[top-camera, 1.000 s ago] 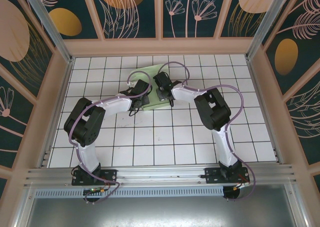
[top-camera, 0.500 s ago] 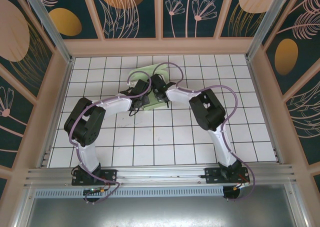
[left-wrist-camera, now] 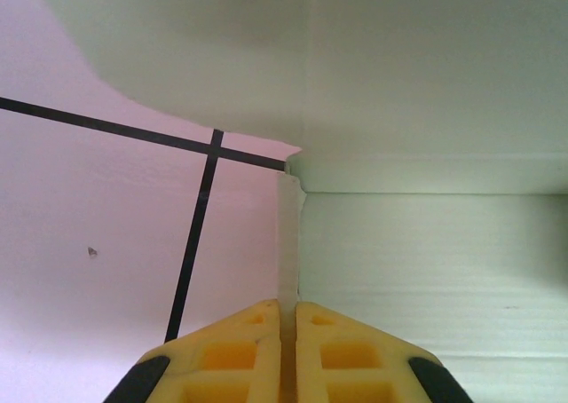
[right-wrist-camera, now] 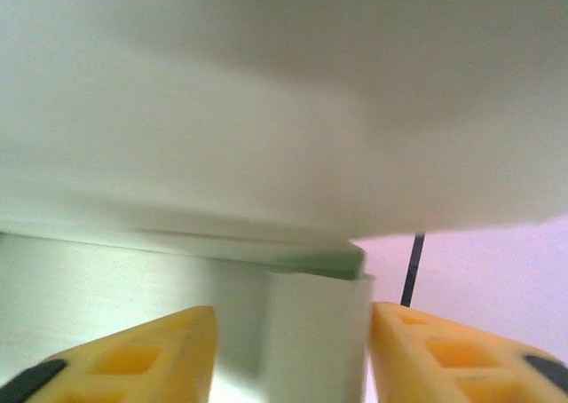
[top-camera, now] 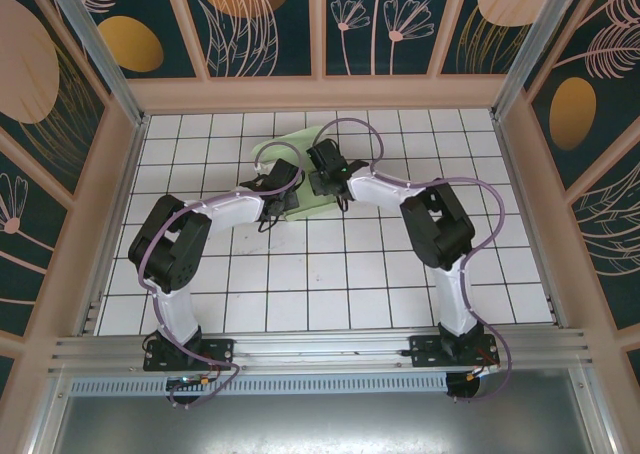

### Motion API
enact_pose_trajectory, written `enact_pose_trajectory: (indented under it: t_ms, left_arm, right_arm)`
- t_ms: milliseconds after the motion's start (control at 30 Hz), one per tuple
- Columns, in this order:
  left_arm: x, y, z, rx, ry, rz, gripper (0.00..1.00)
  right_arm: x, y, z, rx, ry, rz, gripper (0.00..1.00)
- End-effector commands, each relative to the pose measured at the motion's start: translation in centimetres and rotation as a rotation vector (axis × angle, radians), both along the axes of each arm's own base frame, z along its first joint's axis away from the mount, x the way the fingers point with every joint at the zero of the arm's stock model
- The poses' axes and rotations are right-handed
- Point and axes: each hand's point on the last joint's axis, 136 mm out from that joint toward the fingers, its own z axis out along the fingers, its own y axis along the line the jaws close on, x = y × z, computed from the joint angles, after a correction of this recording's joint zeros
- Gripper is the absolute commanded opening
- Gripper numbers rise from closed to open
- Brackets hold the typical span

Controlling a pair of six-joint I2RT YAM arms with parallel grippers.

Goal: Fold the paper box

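Next, my right gripper takes the paper box's upright flap (right-wrist-camera: 312, 336) and, once my left gripper has let go, turns the box square, because it is lying crooked to the tile lines.
The paper box (top-camera: 297, 142) is pale green card lying on the tiled floor at the back middle, partly covered by both wrists. In the left wrist view my left gripper (left-wrist-camera: 287, 307) is shut on a thin upright edge of the paper box (left-wrist-camera: 426, 252), at a corner beside the bare tiles. My right gripper (right-wrist-camera: 293, 319) stands open, with an upright flap of the paper box (right-wrist-camera: 266, 110) between its yellow fingers (right-wrist-camera: 160, 345). The flap sits close to the right finger, with a gap on the left. From above, the left gripper (top-camera: 288, 174) and right gripper (top-camera: 322, 169) are apart, with card showing between them.
White tiles with black lines (top-camera: 330, 274) cover the floor. Peach frame walls (top-camera: 320, 92) close in the back and both sides. A purple cable (top-camera: 350, 129) loops over the box's far part.
The right gripper has opened and let go of the card flap. Its arm swung left, then back to the right. The left gripper stays shut on the card edge in the same place.
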Motion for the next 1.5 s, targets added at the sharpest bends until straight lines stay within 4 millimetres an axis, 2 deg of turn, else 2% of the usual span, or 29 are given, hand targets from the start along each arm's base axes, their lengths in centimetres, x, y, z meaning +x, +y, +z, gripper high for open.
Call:
enact_pose_trajectory:
  t_ms: [0,267,433,533,633,900,1000,1200,1467]
  left_arm:
    - [-0.7,-0.2,-1.0,0.038,0.043,-0.029,0.09]
    - [-0.5,0.0,0.7,0.039,0.015,-0.029,0.16]
    - [-0.4,-0.2,2.3,0.024,-0.012,-0.033,0.32]
    - [-0.5,-0.1,2.7,0.018,-0.022,-0.031,0.34]
    - [-0.7,-0.1,2.7,0.006,-0.023,-0.036,0.30]
    - [-0.9,-0.6,1.5,-0.008,0.001,-0.049,0.20]
    - [-1.0,-0.5,1.0,-0.002,0.009,-0.048,0.19]
    - [-1.3,-0.4,0.0,0.003,0.024,-0.049,0.18]
    - [-1.4,-0.5,-0.3,-0.001,0.029,-0.054,0.17]
  right_arm:
    - [-0.2,0.4,2.1,0.076,-0.027,0.007,0.54]
    - [-0.6,-1.2,3.5,0.178,-0.023,-0.001,0.57]
    - [-1.4,-1.9,2.7,0.263,0.065,0.002,0.58]
    - [-2.0,-2.2,2.3,0.325,0.116,-0.010,0.57]
    - [-2.8,-2.1,1.2,0.384,0.193,-0.011,0.55]
    - [-3.2,-2.1,-1.1,0.380,0.252,-0.031,0.34]
    - [-3.0,-2.1,-1.6,0.367,0.256,-0.037,0.28]
    - [-2.7,-2.3,-2.2,0.344,0.264,-0.043,0.24]
    - [-2.5,-2.4,-2.6,0.294,0.255,-0.052,0.14]
